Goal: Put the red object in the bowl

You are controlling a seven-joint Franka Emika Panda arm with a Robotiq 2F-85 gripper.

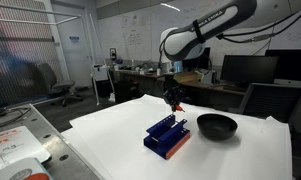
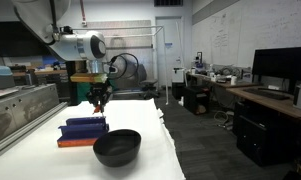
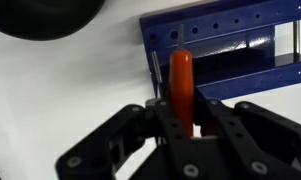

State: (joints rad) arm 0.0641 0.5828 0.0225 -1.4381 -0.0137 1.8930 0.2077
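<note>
Next, I let go of the red object inside the black bowl (image 1: 203, 125) (image 3: 80, 10), against the side of the bowl nearest the blue rack. The red object is now over that rack.
My gripper (image 3: 181, 112) is shut on the red object (image 3: 181, 75), a thin red-orange piece that sticks out between the fingers. In both exterior views the gripper (image 1: 174, 104) (image 2: 99, 104) hangs above the table, over the blue slotted rack (image 1: 167, 136) (image 2: 84, 129). The black bowl (image 1: 216, 126) (image 2: 118, 147) stands on the white table beside the rack; in the wrist view its dark edge (image 3: 40, 18) shows at the top left, and the blue rack (image 3: 235, 40) at the top right. The red object shows at the gripper fingers in the exterior views.
The white table (image 1: 110, 135) (image 2: 30, 150) carries only the rack and bowl. Desks, monitors and chairs stand behind it. A grey bench (image 2: 10, 105) runs along one side.
</note>
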